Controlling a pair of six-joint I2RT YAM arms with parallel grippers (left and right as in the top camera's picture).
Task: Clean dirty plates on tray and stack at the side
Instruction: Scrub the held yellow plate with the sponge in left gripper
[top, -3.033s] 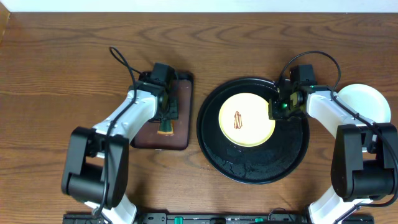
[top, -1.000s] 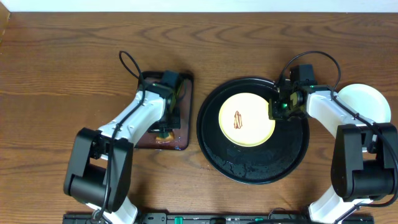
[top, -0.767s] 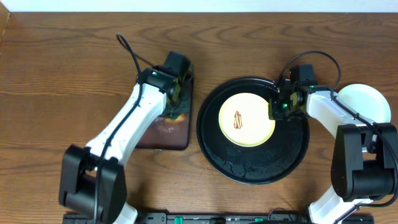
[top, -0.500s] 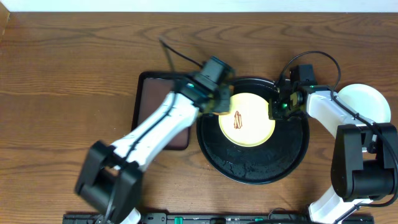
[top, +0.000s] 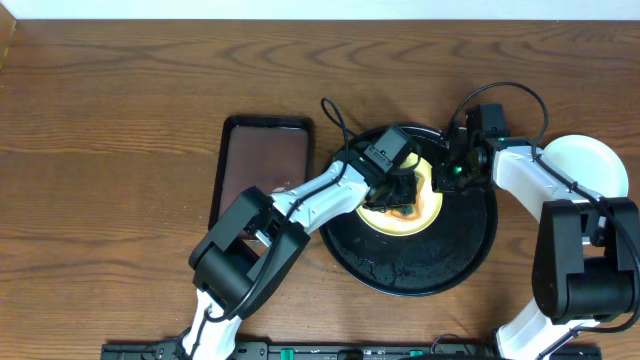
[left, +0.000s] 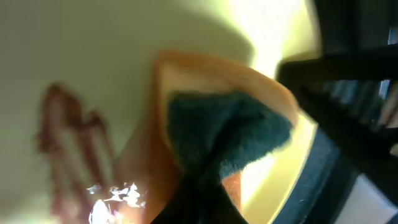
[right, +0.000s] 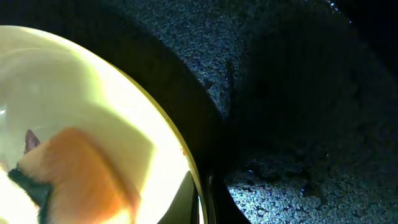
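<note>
I should release the orange sponge with my left gripper in the dark-brown tray, nearer the long edge (top: 239, 186) away from the plate.
A pale yellow plate (top: 426, 205) lies in the large black tray (top: 420, 262). My left gripper (top: 397, 188) is over the plate's middle, shut on an orange sponge (left: 186, 81) with a dark green scrub face, which rests on the plate (left: 112, 43). Just left of the sponge is a red-brown smear (left: 62, 134). My right gripper (top: 447, 172) is shut on the plate's right rim (right: 186, 155), one finger above it and one below. The sponge (right: 74, 177) shows in the right wrist view too. A white plate (top: 590, 165) sits on the table right of the tray.
A rectangular dark-brown tray (top: 262, 175) lies left of the black tray, with a few wet marks on it. The black tray's floor (right: 298, 93) is wet and speckled. Bare wooden table (top: 110, 130) runs to the left and along the back.
My left arm has swung right from the brown tray onto the yellow plate, carrying the sponge, and now covers the smear from above. The right arm and the plate have not moved.
</note>
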